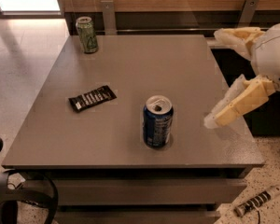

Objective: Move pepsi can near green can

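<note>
I will close my gripper on the middle of the body (pixel 157 127) of the pepsi can, below the can's silver top.
The pepsi can (pixel 157 122), dark blue with white markings and an open silver top, stands upright near the front middle of the grey table (pixel 140 64). The green can (pixel 87 35) stands upright at the table's far left corner. My gripper (pixel 213 78) hangs at the right edge of the table, to the right of the pepsi can and apart from it. Its two pale fingers (pixel 235 105) are spread wide with nothing between them.
A black snack wrapper (pixel 92 98) lies flat on the table left of the pepsi can. A wooden wall with metal brackets (pixel 108 14) runs behind the table. Black cables (pixel 18 197) lie on the floor at lower left, and a striped object (pixel 256 202) at lower right.
</note>
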Controlling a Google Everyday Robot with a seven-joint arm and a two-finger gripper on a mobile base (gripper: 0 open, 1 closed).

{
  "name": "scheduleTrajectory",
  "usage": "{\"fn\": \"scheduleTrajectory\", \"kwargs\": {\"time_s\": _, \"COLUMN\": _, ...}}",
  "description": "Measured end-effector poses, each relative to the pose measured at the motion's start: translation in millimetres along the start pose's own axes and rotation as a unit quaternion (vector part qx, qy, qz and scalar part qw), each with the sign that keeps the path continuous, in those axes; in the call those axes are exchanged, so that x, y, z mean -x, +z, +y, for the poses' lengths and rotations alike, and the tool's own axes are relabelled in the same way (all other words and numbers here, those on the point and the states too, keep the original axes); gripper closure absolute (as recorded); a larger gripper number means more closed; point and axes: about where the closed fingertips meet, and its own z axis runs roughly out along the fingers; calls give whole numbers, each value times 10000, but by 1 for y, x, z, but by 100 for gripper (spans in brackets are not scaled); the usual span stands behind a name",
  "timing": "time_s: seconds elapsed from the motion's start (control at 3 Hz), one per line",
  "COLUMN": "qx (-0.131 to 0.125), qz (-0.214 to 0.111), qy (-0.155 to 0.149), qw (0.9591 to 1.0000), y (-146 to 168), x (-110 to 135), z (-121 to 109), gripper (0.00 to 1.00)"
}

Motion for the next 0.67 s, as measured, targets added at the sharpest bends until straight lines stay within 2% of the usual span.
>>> {"fn": "scheduleTrajectory", "kwargs": {"time_s": 0.33, "qx": 474, "qz": -696, "qy": 253, "qw": 9961, "y": 32, "x": 12, "z": 21, "gripper": 0}}
{"fn": "scheduleTrajectory", "kwargs": {"time_s": 0.67, "qx": 470, "qz": -710, "qy": 276, "qw": 9960, "y": 33, "x": 10, "z": 20, "gripper": 0}}
